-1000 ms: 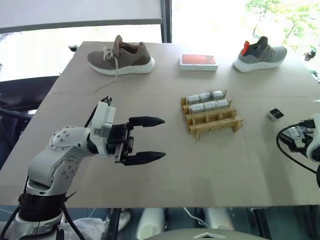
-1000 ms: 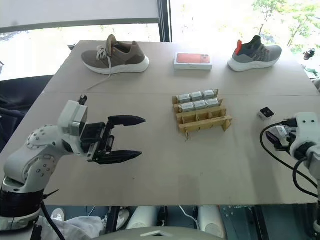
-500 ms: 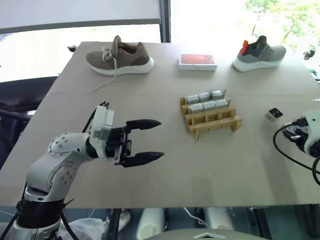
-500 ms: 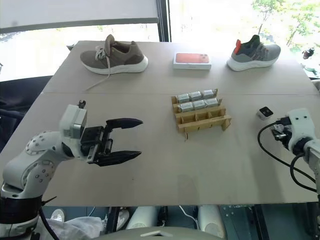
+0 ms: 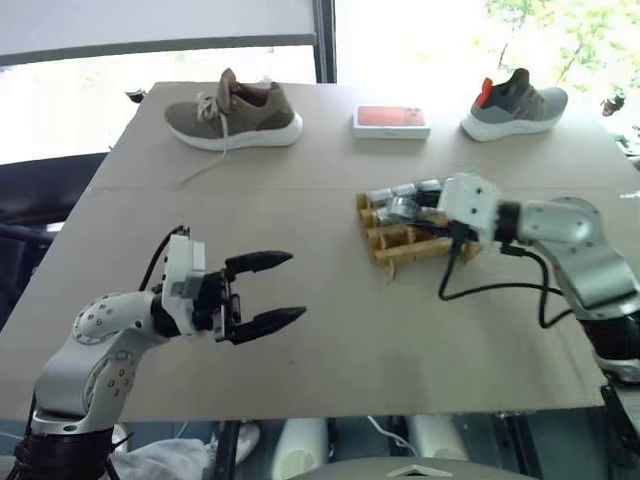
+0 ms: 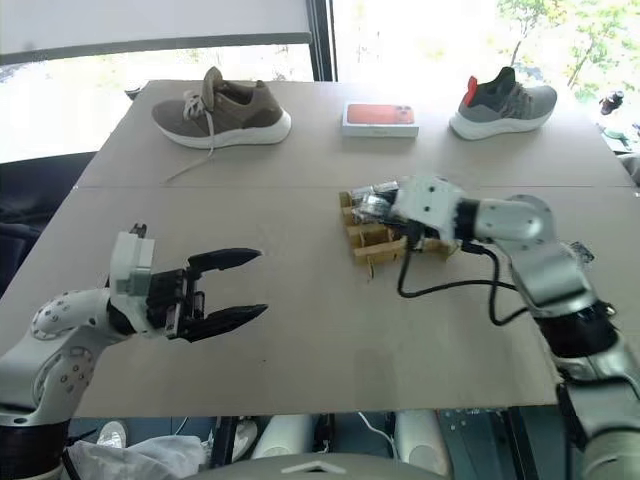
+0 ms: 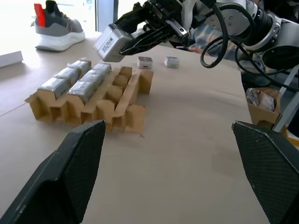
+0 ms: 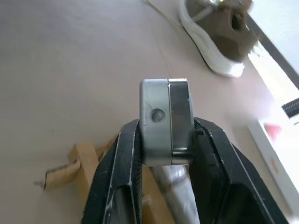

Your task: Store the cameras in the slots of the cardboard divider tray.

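Note:
My right gripper is to let go of the camera, now just above the tray's far side, in the nearest row's end slot [image 5: 398, 239] [image 8: 114, 170], on the side that faces my left gripper.
The cardboard divider tray [image 5: 428, 243] lies right of the table's middle, its far rows filled with several silver-grey cameras [image 7: 77, 78]. My right gripper [image 7: 123, 39] hovers just above the tray's far side, shut on one more camera [image 8: 165, 122], a grey block with a black face pinched between both fingers [image 8: 127, 154]. Two loose cameras [image 7: 145, 62] rest on the table beyond the tray in the left wrist view. My left gripper [image 5: 296, 286] hangs open and empty over the near left of the table, pointing toward the tray and well short of it.
A brown shoe [image 5: 232, 112], a flat white box with a red top [image 5: 392, 120] and a grey shoe [image 5: 515, 105] line the table's far edge. The right arm's black cable [image 5: 485, 290] loops over the table near the tray.
My right arm has swung from the table's right edge to above the tray, and its gripper has shut on a camera. The left gripper has sunk slightly toward the near left, still open.

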